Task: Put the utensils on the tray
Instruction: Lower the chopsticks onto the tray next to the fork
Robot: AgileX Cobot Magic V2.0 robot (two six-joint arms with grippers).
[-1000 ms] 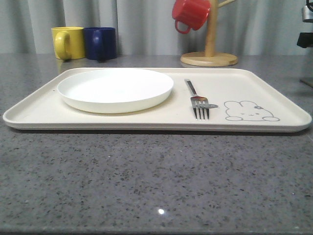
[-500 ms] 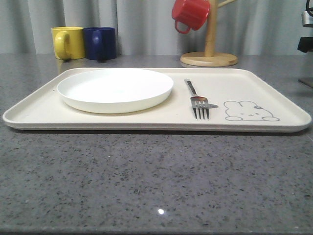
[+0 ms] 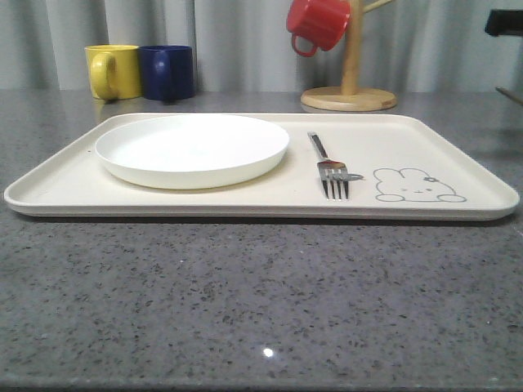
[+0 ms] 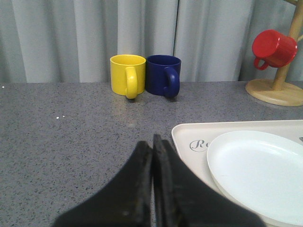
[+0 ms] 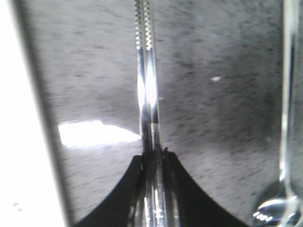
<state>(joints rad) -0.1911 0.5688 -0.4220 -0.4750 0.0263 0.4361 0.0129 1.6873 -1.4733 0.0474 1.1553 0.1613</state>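
Note:
Next, I release the chopsticks from my right gripper on the cream tray (image 3: 371,168), between the silver fork and the rabbit drawing.
The cream tray (image 3: 392,131) lies across the middle of the counter, with a rabbit drawing near its right front. A silver fork (image 3: 331,167) rests on it, tines toward me, right of the round white plate (image 3: 192,147). In the right wrist view my right gripper (image 5: 152,158) is shut on the pair of chopsticks (image 5: 145,71), which hang over the grey counter beside the tray's rim (image 5: 19,142). The spoon (image 5: 288,94) lies on the counter close by. My left gripper (image 4: 152,142) is shut on nothing, over the counter beside the tray's corner (image 4: 189,132).
A yellow mug (image 3: 112,71) and a dark blue mug (image 3: 167,72) stand behind the tray at the back left. A wooden mug tree (image 3: 350,94) with a red mug (image 3: 317,23) stands at the back right. A dark part of my right arm (image 3: 504,22) shows at the upper right edge.
The dark part of my right arm at the front view's right edge has risen. The tray, plate and fork have not moved.

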